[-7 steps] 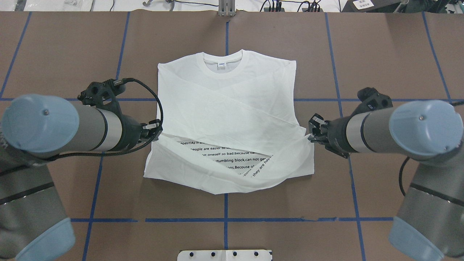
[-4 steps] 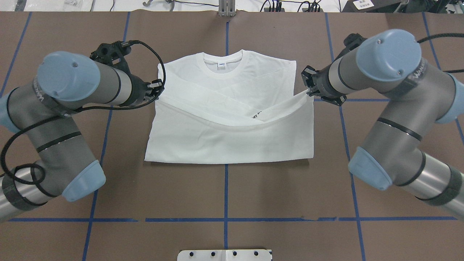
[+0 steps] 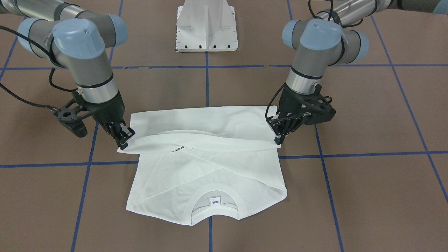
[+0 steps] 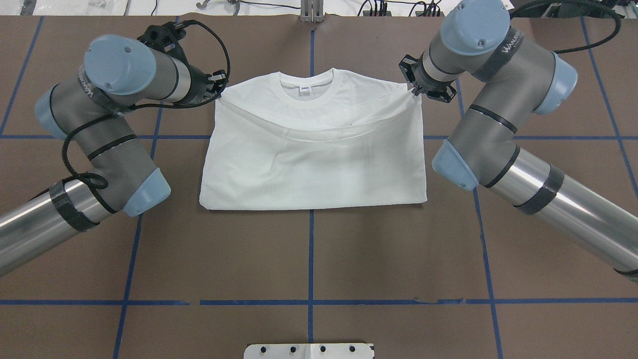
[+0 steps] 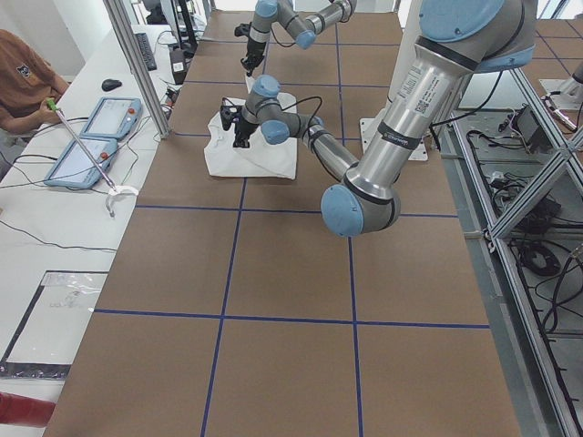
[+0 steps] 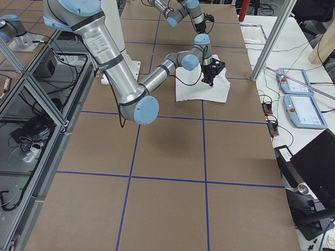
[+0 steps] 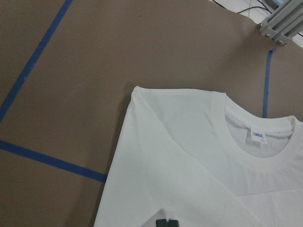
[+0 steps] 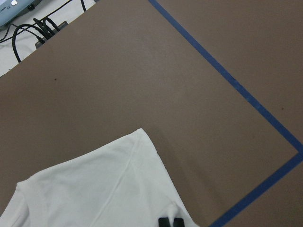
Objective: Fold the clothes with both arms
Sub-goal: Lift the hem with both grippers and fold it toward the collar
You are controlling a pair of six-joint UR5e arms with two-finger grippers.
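Observation:
My left gripper will let go of the hem's corner on the white T-shirt's outer shoulder corner [image 3: 285,192] [image 7: 138,93], further toward the collar end of the T-shirt.
The white T-shirt [image 4: 314,164] lies flat on the brown table, its collar [image 4: 305,89] at the far side. Its lower half is folded up over the chest, so the printed text is almost hidden. My left gripper [image 4: 218,92] is shut on the hem's left corner beside the left shoulder. My right gripper [image 4: 413,89] is shut on the hem's right corner beside the right shoulder. In the front-facing view the left gripper [image 3: 278,138] and right gripper [image 3: 124,140] hold the hem slightly above the shirt [image 3: 210,178]. The left wrist view shows the collar [image 7: 255,156] ahead of the fingertips.
The white pedestal base [image 3: 206,28] stands at the near edge between the arms. Blue tape lines [image 4: 310,259] cross the brown table. Cables and an aluminium post [image 4: 311,10] line the far edge. A person sits at a side bench [image 5: 27,82] with tablets.
Both grippers have carried the hem from mid-shirt toward the collar and shoulders. The fold now covers the printed text, and the folded edge lies straight at the near side.

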